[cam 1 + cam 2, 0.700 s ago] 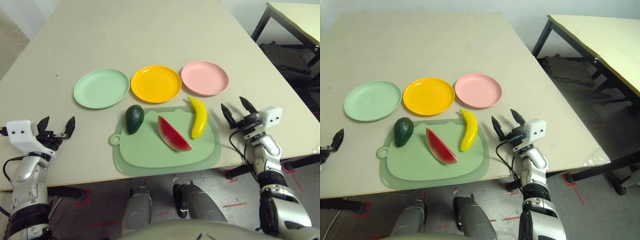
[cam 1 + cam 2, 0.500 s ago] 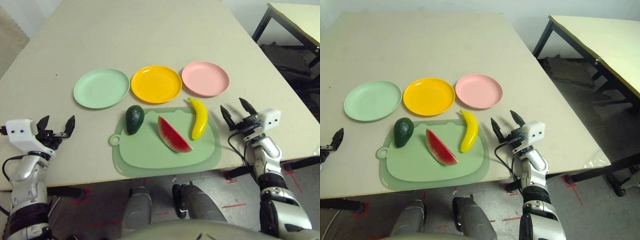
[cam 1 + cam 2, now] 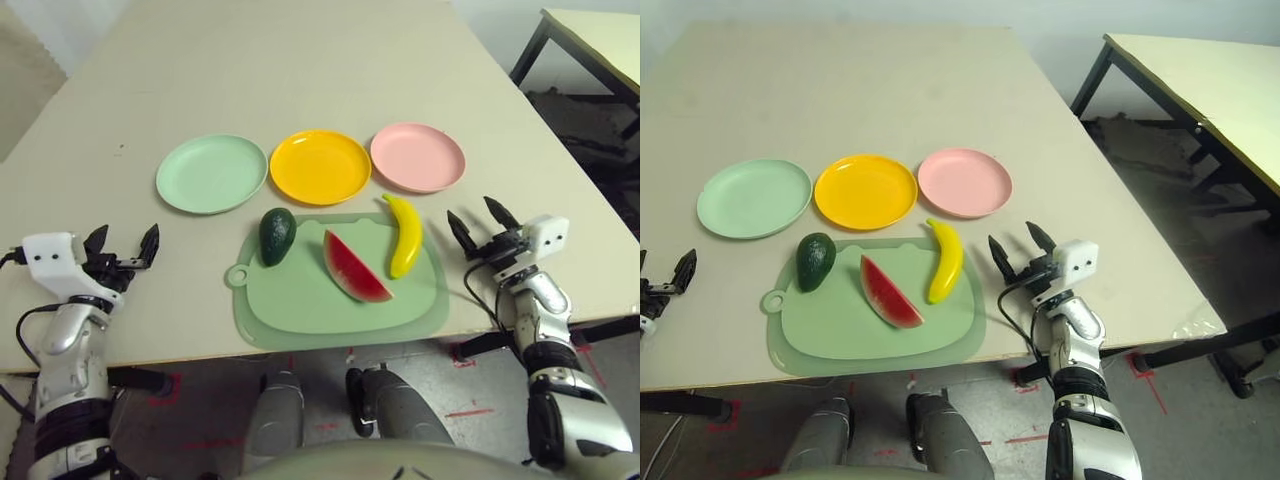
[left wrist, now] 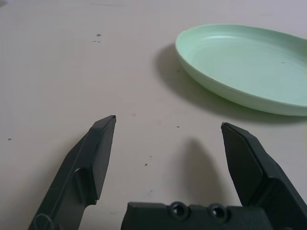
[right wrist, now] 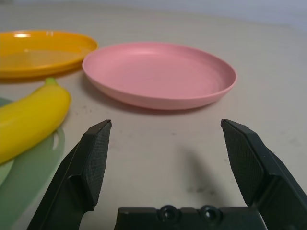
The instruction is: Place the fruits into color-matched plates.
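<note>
My right gripper should next move to the yellow banana and close on its upper half [image 3: 407, 224] [image 5: 44, 111], a little past the middle toward the pink plate.
Three fruits lie on a pale green cutting mat [image 3: 300, 310]: a dark green avocado [image 3: 276, 235] at its left, a red watermelon wedge [image 3: 353, 267] in the middle, a yellow banana [image 3: 405, 233] at its right. Behind the mat stand three plates in a row: mint green [image 3: 211, 173], yellow-orange [image 3: 320, 166], pink [image 3: 417, 157]. My left gripper [image 3: 124, 246] hovers open over the table near its left front, empty. My right gripper [image 3: 478, 221] is open and empty just right of the banana, with the pink plate [image 5: 158, 72] ahead of it.
The table's front edge runs just below the mat, and its right edge lies close to my right arm. A second table [image 3: 1200, 80] with black legs stands off to the right. Bare tabletop stretches behind the plates.
The camera has shifted, sliding the whole scene slightly right. Both grippers stay open and near their earlier spots; the fruits have not moved.
</note>
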